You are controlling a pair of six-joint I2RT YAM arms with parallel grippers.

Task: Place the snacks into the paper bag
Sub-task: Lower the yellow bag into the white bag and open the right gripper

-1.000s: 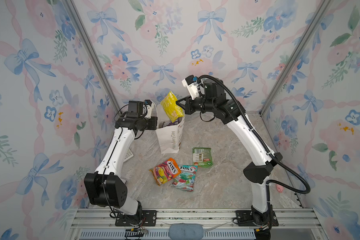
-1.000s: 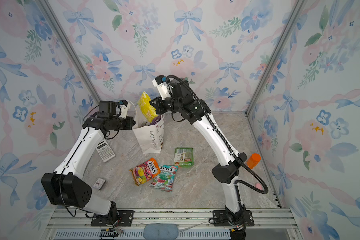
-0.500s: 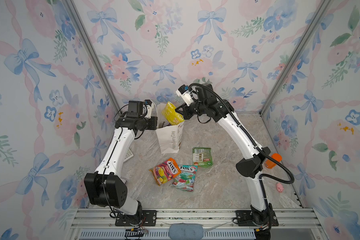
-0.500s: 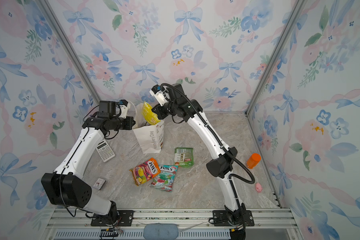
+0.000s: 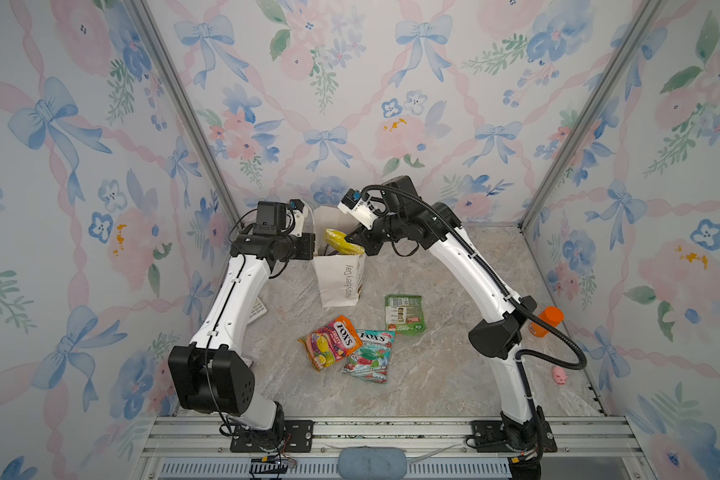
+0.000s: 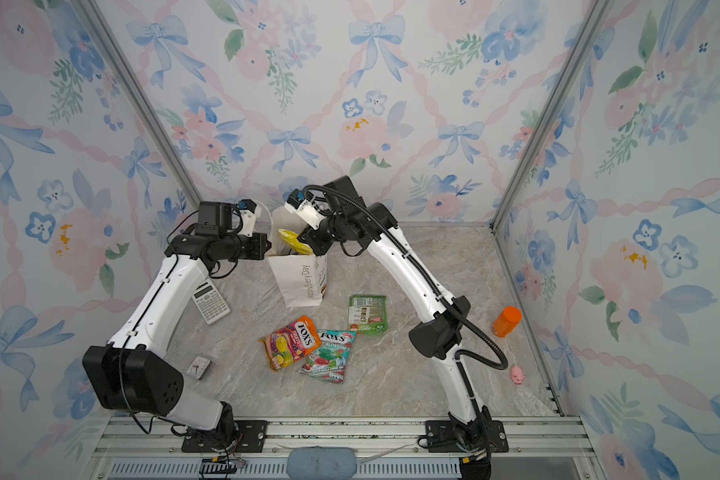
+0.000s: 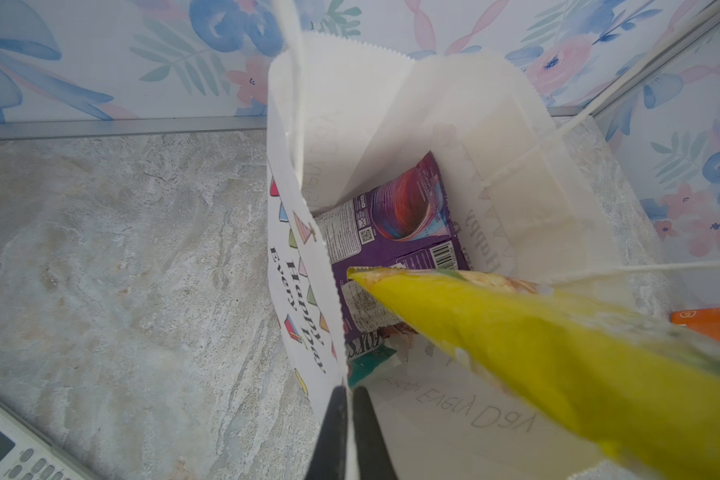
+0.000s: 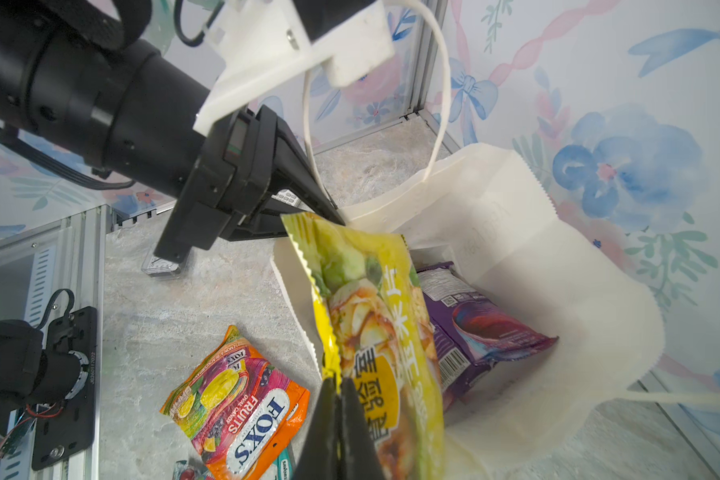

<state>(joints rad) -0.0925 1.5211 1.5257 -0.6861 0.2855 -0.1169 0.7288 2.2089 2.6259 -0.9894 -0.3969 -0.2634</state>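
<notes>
I should use my right gripper to let go of the yellow packet, as it slants high across the bag's opening, then take it again and tuck it down beside the purple packet (image 7: 404, 212).
The white paper bag (image 5: 338, 279) (image 6: 299, 282) stands upright and open at the back. My left gripper (image 7: 350, 390) is shut on the bag's rim at its left side. My right gripper (image 8: 340, 384) is shut on the edge of a yellow snack packet (image 8: 375, 316) (image 5: 341, 243) (image 7: 558, 353), which hangs partly inside the bag's mouth. Inside the bag lie a purple packet (image 7: 395, 224) (image 8: 474, 328) and a teal one (image 7: 366, 365). On the table in front lie an orange FOX'S packet (image 5: 329, 340) (image 8: 242, 399), a teal packet (image 5: 368, 353) and a green packet (image 5: 404, 313).
A calculator (image 6: 211, 301) (image 7: 9, 453) and a small clock (image 6: 199, 368) lie at the left by my left arm. An orange-capped bottle (image 6: 506, 321) and a pink pig toy (image 6: 517, 374) sit by the right wall. The back wall is close behind the bag.
My right gripper has come down and leftward with the yellow packet, from above the bag into its mouth. The left arm has held still on the rim.
</notes>
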